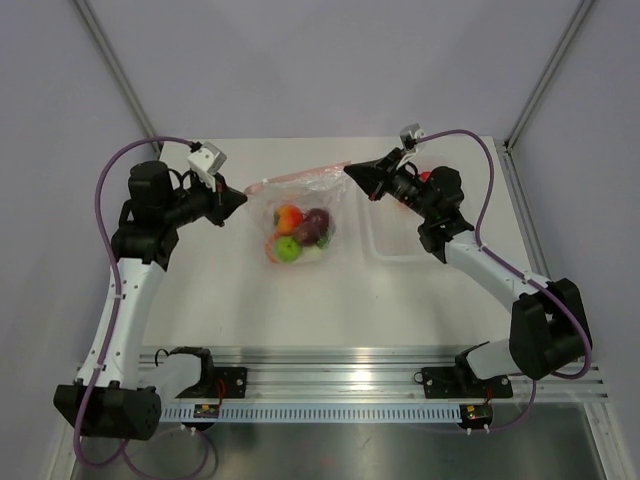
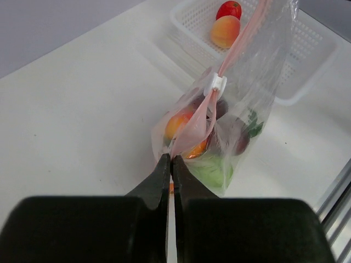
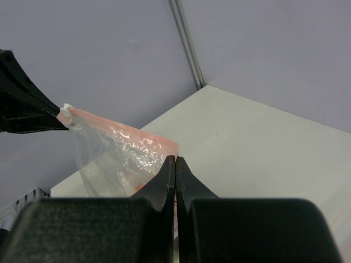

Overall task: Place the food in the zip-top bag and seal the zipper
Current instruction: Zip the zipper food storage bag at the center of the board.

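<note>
The white slider is short of the zipper's end pinched by my left gripper, so next I open my left gripper, grip the slider (image 2: 216,85) and pull it to that end.
The zip-top bag (image 1: 303,215) hangs stretched between my two grippers above the table. Its pinkish-red zipper (image 1: 300,177) runs between them, with a white slider (image 2: 215,84) a little way from my left gripper. Several pieces of food are inside the bag: an orange one (image 1: 288,216), a dark purple one (image 1: 317,222) and a green one (image 1: 288,250). My left gripper (image 2: 171,159) is shut on the zipper's left end. My right gripper (image 3: 175,159) is shut on the bag's right top corner (image 3: 164,147). A red fruit (image 2: 228,9) and a peach one (image 2: 225,31) lie in the tray.
A clear rectangular tray (image 1: 392,252) stands on the table right of the bag, under my right arm; it shows as a white mesh basket (image 2: 307,60) in the left wrist view. The metal rail (image 1: 330,385) runs along the near edge.
</note>
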You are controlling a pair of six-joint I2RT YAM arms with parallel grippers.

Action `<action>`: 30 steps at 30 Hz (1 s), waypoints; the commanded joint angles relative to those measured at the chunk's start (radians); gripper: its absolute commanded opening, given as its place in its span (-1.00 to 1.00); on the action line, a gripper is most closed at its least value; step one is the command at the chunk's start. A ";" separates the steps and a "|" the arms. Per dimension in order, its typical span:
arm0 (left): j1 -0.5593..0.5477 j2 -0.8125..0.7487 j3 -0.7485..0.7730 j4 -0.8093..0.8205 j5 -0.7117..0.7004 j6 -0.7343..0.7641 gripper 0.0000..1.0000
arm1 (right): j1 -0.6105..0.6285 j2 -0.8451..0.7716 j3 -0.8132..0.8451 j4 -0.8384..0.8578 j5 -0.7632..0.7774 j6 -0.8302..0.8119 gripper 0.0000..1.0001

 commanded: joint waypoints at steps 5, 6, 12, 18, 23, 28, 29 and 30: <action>0.010 0.074 0.054 -0.041 0.052 0.023 -0.54 | -0.003 0.034 0.003 0.119 -0.054 0.065 -1.00; 0.010 0.082 0.068 -0.052 0.069 0.018 -0.33 | -0.003 0.043 0.000 0.122 -0.062 0.074 -1.00; 0.009 0.097 0.175 -0.060 0.087 -0.014 0.02 | -0.003 0.025 -0.005 0.116 -0.073 0.059 -1.00; -0.031 0.107 0.195 -0.092 0.087 0.024 0.29 | -0.001 0.026 0.003 0.108 -0.088 0.065 -1.00; -0.080 0.154 0.200 -0.155 0.068 0.090 0.43 | -0.001 0.037 0.013 0.107 -0.098 0.071 -1.00; -0.099 0.186 0.197 -0.190 0.032 0.133 0.32 | -0.001 0.040 0.023 0.102 -0.105 0.074 -1.00; -0.100 0.194 0.194 -0.193 0.032 0.139 0.30 | -0.003 0.038 0.023 0.100 -0.105 0.074 -1.00; -0.102 0.196 0.192 -0.193 0.028 0.141 0.27 | -0.003 0.040 0.024 0.099 -0.108 0.074 -1.00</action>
